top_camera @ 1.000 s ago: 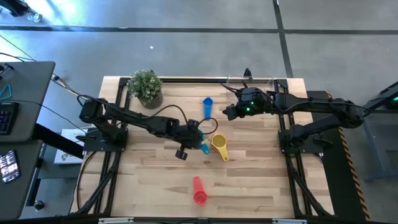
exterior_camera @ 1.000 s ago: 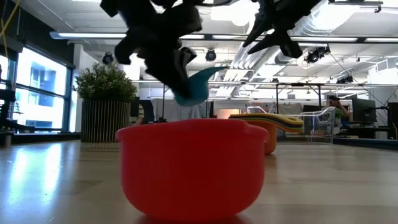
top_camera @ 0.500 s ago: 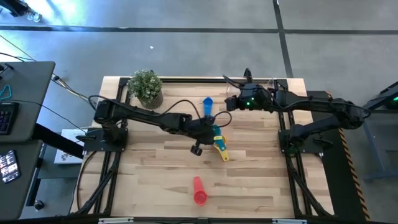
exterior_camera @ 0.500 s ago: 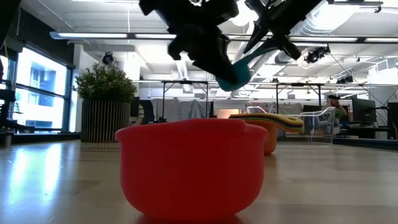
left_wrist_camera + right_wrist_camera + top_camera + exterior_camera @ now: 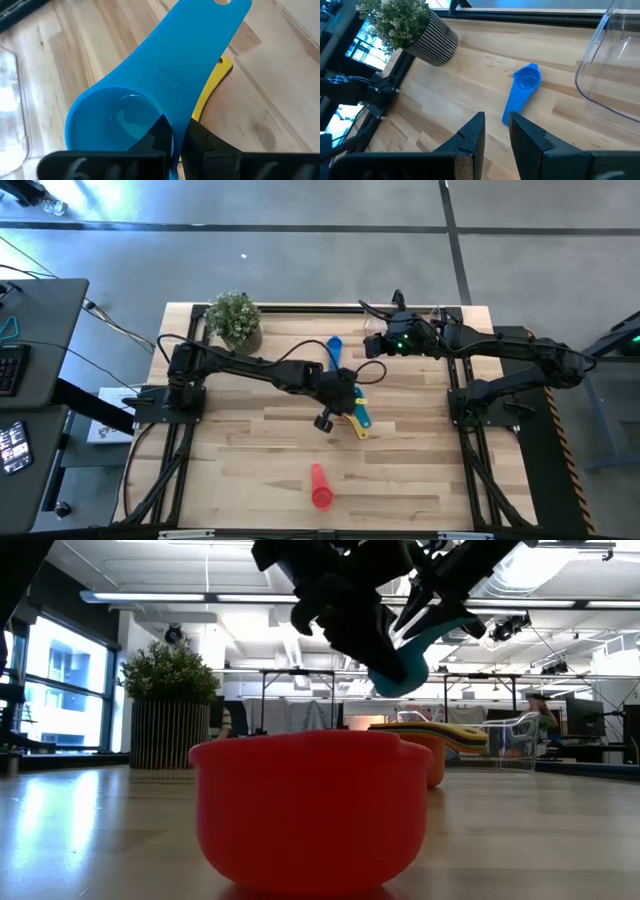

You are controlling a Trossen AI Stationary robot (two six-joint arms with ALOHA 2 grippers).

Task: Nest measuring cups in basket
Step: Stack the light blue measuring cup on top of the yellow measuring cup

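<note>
My left gripper is to let go of the teal measuring cup in the yellow cup's bowl [image 5: 351, 417] on the wood. The teal cup is in the air just above it.
My left gripper [image 5: 347, 397] is shut on a teal measuring cup [image 5: 150, 90], held in the air at the table's middle, just above a yellow cup [image 5: 212, 93] that sits nested in an orange cup. A blue cup [image 5: 333, 350] lies farther back and a red cup [image 5: 320, 488] near the front edge. My right gripper [image 5: 496, 131] hovers open above the table, beside the clear basket [image 5: 612, 65] at the far right, with nothing between its fingers. My left gripper pinches the teal cup's bowl wall [image 5: 172, 131] where the handle starts, one finger inside the bowl and one outside. The fingers slant down from the table's left. The cup is lifted clear, its handle [image 5: 210, 35] pointing away from the gripper.
A potted plant [image 5: 236, 320] stands at the far left of the table. In the low view the red cup [image 5: 310, 805] fills the foreground. Bare wood lies between the red cup and the yellow one.
My left gripper has carried the teal cup toward the table's right edge, staying lifted, from left of the yellow cup to above it. My right gripper has swung a little toward the far edge.
</note>
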